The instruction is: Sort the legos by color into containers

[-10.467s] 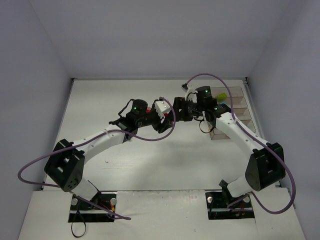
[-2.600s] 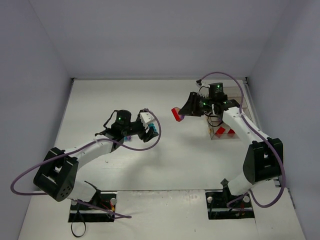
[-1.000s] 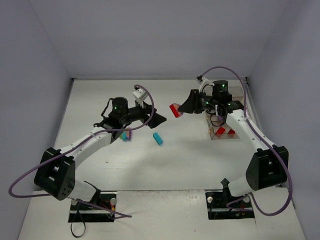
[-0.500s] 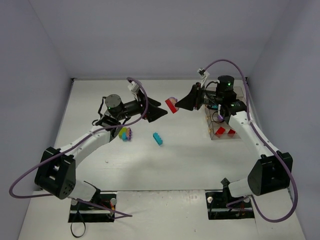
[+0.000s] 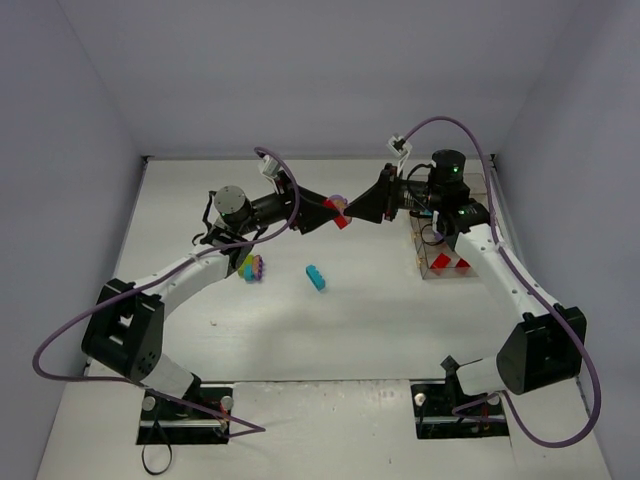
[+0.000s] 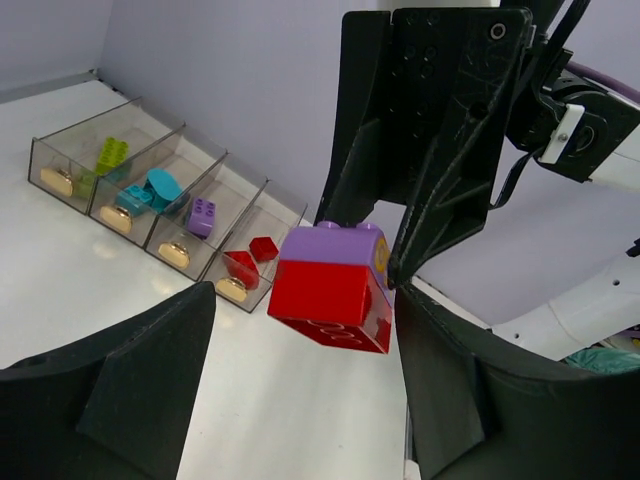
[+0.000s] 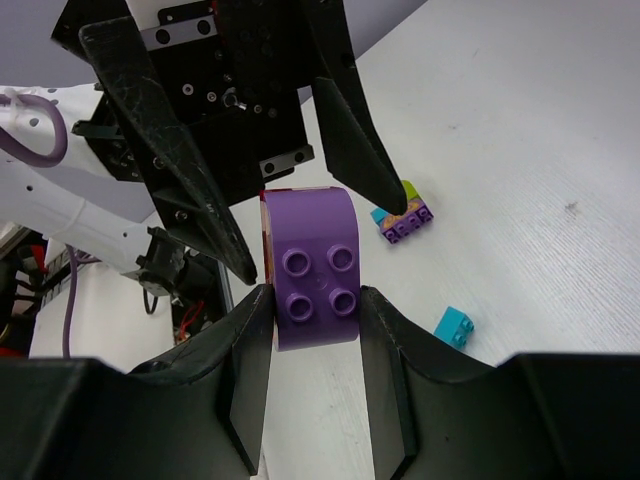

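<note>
Next, I release the purple brick, now hanging over the table's far middle, from my right gripper in the purple container (image 5: 466, 236), so that it lands between the teal and red legos.
My right gripper (image 7: 312, 300) is shut on a two-brick clump held in the air, a purple brick (image 7: 312, 268) on a red brick (image 6: 330, 295). From above the clump (image 5: 340, 210) hangs over the table's far middle. My left gripper (image 6: 300, 305) faces it head-on, its jaws open on either side of the red brick with a gap on the left side. On the table lie a teal brick (image 5: 316, 278) and a teal, green and purple clump (image 5: 250, 267). The containers (image 6: 85, 120) hold, in turn, green, teal, purple and red legos.
The row of bins (image 5: 430, 272) stands at the right edge, behind my right arm. Purple cables loop over both arms. Walls close the table on three sides.
My left gripper has swung up and right to the clump and its jaws have widened. My right gripper has lifted the clump to meet it.
</note>
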Tool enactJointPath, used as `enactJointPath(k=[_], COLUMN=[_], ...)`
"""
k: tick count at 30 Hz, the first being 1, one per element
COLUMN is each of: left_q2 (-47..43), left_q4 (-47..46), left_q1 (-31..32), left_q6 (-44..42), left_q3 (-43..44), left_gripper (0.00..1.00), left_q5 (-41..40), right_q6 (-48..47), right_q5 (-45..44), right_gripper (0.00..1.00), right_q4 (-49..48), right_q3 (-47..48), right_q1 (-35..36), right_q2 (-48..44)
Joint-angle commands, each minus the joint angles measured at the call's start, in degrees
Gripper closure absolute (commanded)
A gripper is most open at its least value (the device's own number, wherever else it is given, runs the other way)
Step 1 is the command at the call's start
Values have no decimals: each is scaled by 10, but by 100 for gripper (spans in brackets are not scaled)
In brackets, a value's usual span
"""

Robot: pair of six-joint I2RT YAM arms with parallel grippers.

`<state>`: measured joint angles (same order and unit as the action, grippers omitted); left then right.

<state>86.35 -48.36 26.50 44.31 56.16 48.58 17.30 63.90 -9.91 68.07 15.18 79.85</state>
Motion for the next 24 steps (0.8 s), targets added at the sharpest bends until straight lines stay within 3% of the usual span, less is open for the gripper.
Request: enactJointPath(k=[1,5,8,14,17,24], left_q2=[-6,-2,-4,-10,-14,-14], left_q4=[-88,-91,-91,-90,-90,-90], left_q1=[-2,-2,-2,-3,-3,-4], left_q6=[28,28,29,31,34,40], left_q3=[34,33,28,12,4,4], left_gripper=[35,48,50,49,43,44], left_q5=[3,8,9,15,20,29], right_q6=[4,5,6,5,5,7], right_q5=[18,11,9,3,3,3], right_gripper=[100,100,100,100,100,100], right_q4=[-54,-57,-57,-58,-57,-57], right_q3=[23,21,20,18,19,20], right_q1=[10,13,13,12,12,11], right_q2=[-18,-18,-17,-15,-14,-16])
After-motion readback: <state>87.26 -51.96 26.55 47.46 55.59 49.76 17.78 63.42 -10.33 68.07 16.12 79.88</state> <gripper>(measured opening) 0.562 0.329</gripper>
